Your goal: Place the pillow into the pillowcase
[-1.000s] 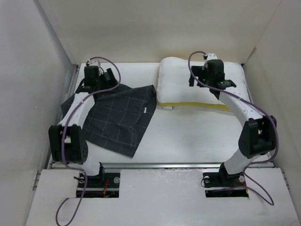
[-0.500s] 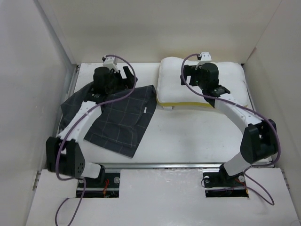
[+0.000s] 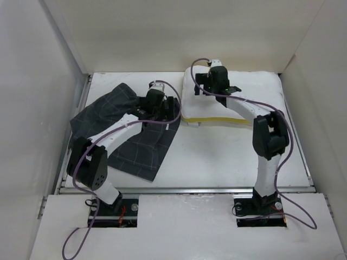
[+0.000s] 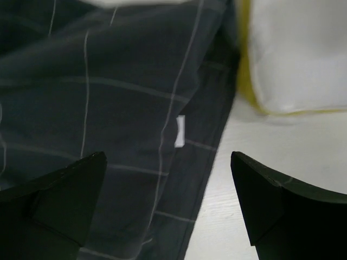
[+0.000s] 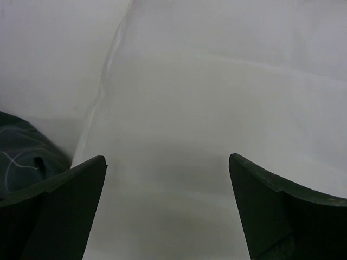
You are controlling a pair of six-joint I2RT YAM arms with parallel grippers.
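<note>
The pillowcase's top layer is lying flat on its bottom layer, so my left gripper should pinch the upper layer's edge (image 4: 167, 172) and lift it before the pillow goes in.
The white pillow (image 3: 265, 89) lies at the back right of the table, its yellow band (image 3: 217, 119) along the near edge. The dark check pillowcase (image 3: 138, 149) lies flat at the left, its right edge next to the pillow's left end. My left gripper (image 3: 169, 107) is open and empty above that right edge. In the left wrist view, the left gripper (image 4: 167, 160) hangs over the pillowcase (image 4: 108, 97) near its small white tag (image 4: 180, 131), with the pillow (image 4: 298, 54) at upper right. My right gripper (image 3: 201, 86) is open and empty over the pillow's left end. In the right wrist view, the right gripper (image 5: 167, 160) hangs over the pillow (image 5: 206, 97).
White walls (image 3: 162, 32) enclose the table at the back and both sides. Bare table (image 3: 227, 157) lies in front of the pillow. A bit of the pillowcase (image 5: 21, 154) shows at the lower left of the right wrist view. A metal rail (image 3: 184, 189) runs along the near edge.
My left gripper has swung from the back left corner to the pillowcase's right edge. My right gripper has moved left across the pillow to its left end. Both stay open.
</note>
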